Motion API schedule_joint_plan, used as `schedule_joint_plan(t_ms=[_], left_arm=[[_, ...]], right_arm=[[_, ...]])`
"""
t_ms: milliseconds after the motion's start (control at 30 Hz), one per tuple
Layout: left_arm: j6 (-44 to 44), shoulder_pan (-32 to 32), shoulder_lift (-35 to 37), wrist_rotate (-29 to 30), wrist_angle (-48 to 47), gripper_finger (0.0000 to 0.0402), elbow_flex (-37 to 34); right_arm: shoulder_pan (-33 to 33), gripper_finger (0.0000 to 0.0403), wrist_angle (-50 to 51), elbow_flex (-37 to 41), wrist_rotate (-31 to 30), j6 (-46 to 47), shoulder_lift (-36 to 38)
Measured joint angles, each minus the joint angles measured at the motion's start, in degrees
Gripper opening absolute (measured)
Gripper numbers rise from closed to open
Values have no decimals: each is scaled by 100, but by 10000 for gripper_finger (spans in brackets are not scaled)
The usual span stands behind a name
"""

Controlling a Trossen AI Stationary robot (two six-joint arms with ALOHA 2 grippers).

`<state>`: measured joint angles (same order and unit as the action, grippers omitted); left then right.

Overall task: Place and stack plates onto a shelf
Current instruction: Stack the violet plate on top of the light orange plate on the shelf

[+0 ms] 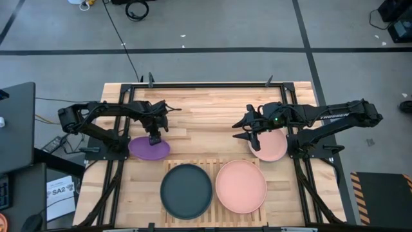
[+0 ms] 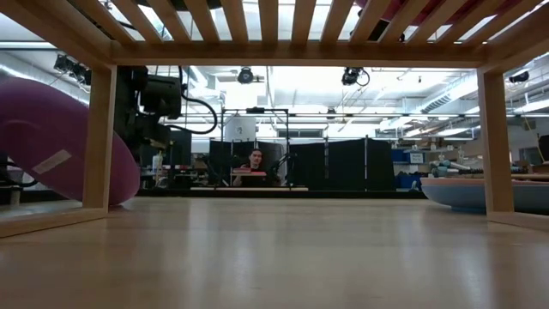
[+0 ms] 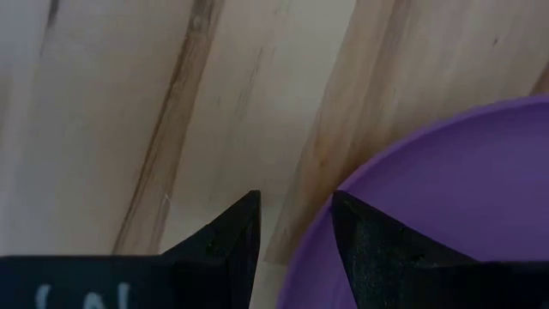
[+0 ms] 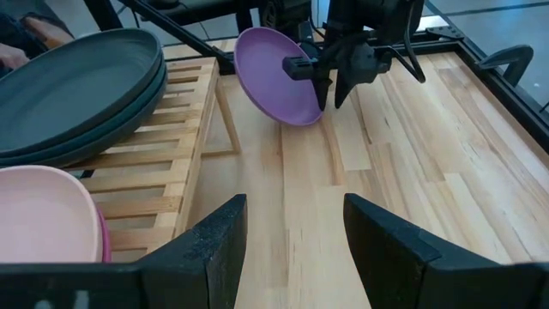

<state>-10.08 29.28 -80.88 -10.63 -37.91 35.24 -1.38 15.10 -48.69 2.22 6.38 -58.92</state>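
Note:
The purple plate leans, raised side by the frame rail, so next my left gripper lays it flat, then pinches its inner rim (image 1: 165, 142) and lifts first.
The purple plate (image 1: 148, 149) stands tilted on the table left of the shelf (image 1: 212, 164), and my left gripper (image 1: 154, 138) is open at its far-right rim. The right wrist view shows that plate (image 4: 270, 73) tipped up beneath the left gripper (image 4: 328, 94). On the shelf lie a dark grey plate (image 1: 186, 190), stacked on another, and a pink plate (image 1: 241, 185) over a magenta one. My right gripper (image 1: 246, 129) is open above bare table, just left of a pale pink plate (image 1: 270, 148) lying flat on the table. My left gripper has the purple plate's rim (image 3: 313, 249) between its two fingers, one finger (image 3: 377, 249) on the plate's inner face and the other (image 3: 227, 245) outside it. The fingers come from above, pointing down. That edge is low at the table and the plate (image 2: 51, 137) slants up away from it.
The shelf's wooden legs (image 2: 99, 137) and slats (image 2: 292, 21) frame the low view. Black clamps and frame rails line the table's edges (image 1: 206, 84). Bare planks lie between the two arms (image 1: 206, 122). A person sits far behind the table (image 2: 254, 163).

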Motion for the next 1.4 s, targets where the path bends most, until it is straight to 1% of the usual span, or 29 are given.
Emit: schedule_joint_plan(t_ms=[400,733,900,967,1100,1233,1400], left_arm=[[45,0,0,13,-9,152,28],[9,2,2,20,-387,152,729],[-194,2,0,39,-819,152,737],[-258,0,0,177,-948,152,737],[-263,2,0,584,-1002,152,737],[-268,2,-20,613,-986,153,727],[-270,-10,-62,618,-892,153,552]], right_arm=[[1,199,-1,0,-1,-8,0],[0,199,-1,0,0,5,0],[1,199,0,0,24,1,0],[0,199,0,0,31,-3,0],[1,199,0,0,33,-7,0],[1,199,1,0,35,-8,0],[1,199,1,0,35,-8,0]])
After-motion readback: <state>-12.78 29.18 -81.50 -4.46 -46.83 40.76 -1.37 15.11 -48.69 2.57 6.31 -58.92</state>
